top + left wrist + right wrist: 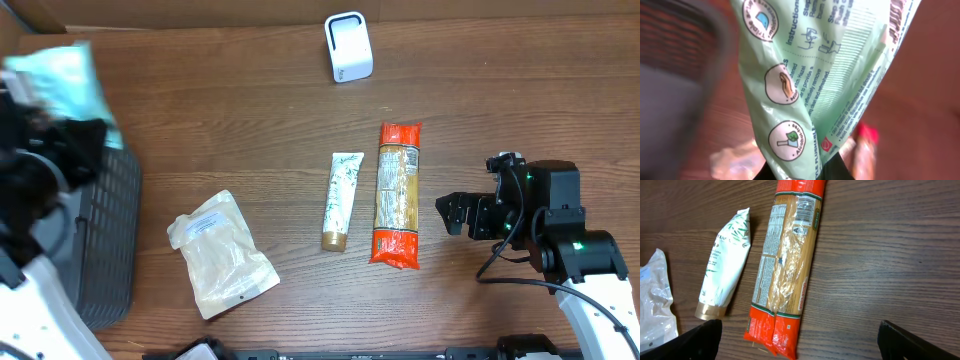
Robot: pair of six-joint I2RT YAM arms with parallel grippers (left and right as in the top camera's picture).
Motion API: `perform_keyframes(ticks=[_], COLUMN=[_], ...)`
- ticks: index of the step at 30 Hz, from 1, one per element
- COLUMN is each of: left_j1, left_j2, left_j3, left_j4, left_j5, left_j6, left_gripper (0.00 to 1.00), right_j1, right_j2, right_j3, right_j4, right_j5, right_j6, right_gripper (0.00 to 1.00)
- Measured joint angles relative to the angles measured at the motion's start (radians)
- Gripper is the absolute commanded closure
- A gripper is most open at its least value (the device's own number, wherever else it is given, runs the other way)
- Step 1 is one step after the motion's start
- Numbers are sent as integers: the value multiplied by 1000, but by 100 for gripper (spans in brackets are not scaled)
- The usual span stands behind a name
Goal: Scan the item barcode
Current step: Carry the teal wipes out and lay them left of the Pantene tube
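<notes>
My left gripper releases the pale green wipes packet next on the table (pixel 313 187) beside the white tube, opposite the pasta.
A pale green wipes packet (pixel 62 78) hangs over the table's far left, and my left gripper (pixel 50 135) is shut on its lower end. In the left wrist view the packet (pixel 825 75) fills the frame, pinched at the bottom by the left gripper (pixel 800 174); a striped print shows at its top right corner (pixel 897 15). The white scanner (pixel 348 47) stands at the back centre, far from the packet. My right gripper (pixel 455 213) stands open and holds nothing, just right of the orange pasta packet (pixel 398 195). In the right wrist view the right gripper (pixel 800 335) has its fingertips (pixel 697 340) wide apart.
A dark grey basket (pixel 105 240) stands under the left arm. A white tube (pixel 342 200) lies left of the pasta, and a white pouch (pixel 220 255) lies front left. The right wrist view shows the pasta (pixel 787 265), tube (pixel 725 265) and pouch (pixel 655 305).
</notes>
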Motion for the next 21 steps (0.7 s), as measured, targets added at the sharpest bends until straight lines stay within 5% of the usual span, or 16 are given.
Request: perform_keyframes(ticks=[9,21], left_j1=[-325,-639], left_j2=[45,212], left_j3=[-216,-801], left_j4=[73,644], left_j5=[2,-88], left_j6=[-11,-309], left_gripper=[96,96], right_j1=[0,0], right_j2=[0,0], right_j3=[0,0], right_j4=[0,0], right_j5=[0,0], right_j6=[0,0], right_gripper=[0,0])
